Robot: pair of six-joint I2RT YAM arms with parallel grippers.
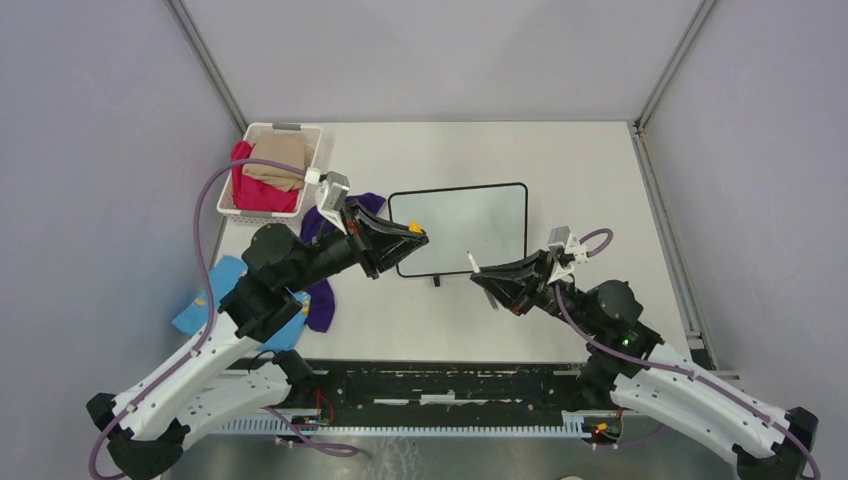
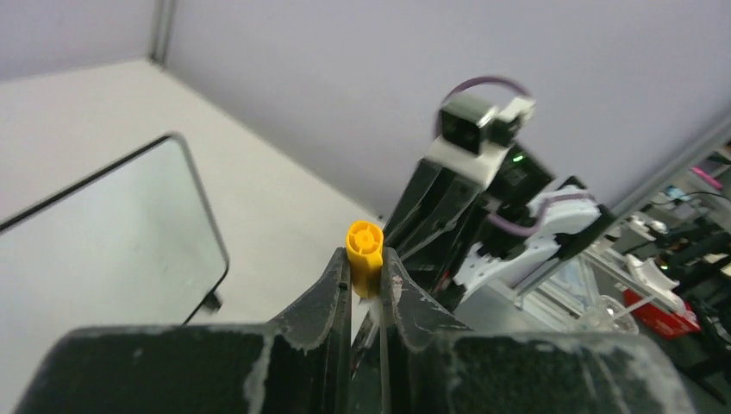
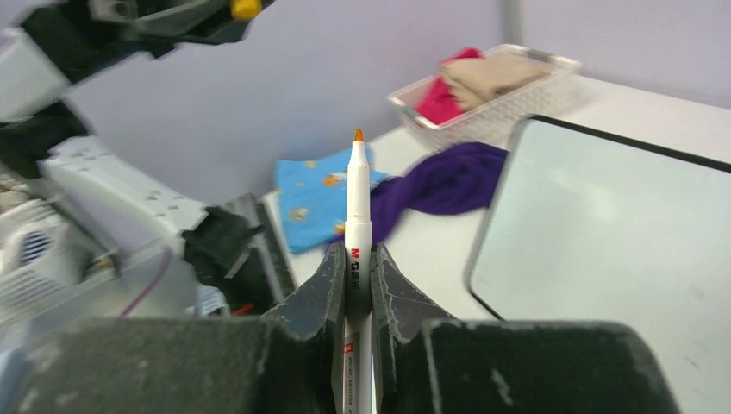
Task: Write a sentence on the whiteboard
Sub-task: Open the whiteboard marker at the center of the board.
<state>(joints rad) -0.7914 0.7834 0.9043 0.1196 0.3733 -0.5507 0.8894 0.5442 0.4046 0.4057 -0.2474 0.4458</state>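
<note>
Next, my left gripper sets the yellow marker cap down on the table [image 1: 392, 298] between the near corner of the whiteboard and the purple cloth.
The whiteboard [image 1: 460, 228] stands propped up at a slant mid-table, black-framed; its white face [image 3: 621, 233] is blank and no sentence is in view. My left gripper [image 1: 414, 236] hovers over the board's left edge, shut on a yellow marker cap [image 2: 365, 253], which sticks out past the fingertips. Off the board's near right corner, my right gripper [image 1: 484, 277] is shut on a white marker [image 3: 357, 207]. The marker's orange tip is bare and points up and left toward the left arm. In the left wrist view the whiteboard [image 2: 95, 250] sits to the left, with the right arm behind the cap.
A white basket [image 1: 312, 150] with red and tan cloths stands at the back left. A purple cloth [image 1: 320, 305] and a blue cloth [image 1: 215, 300] lie left of the board, under the left arm. Grey walls enclose the table.
</note>
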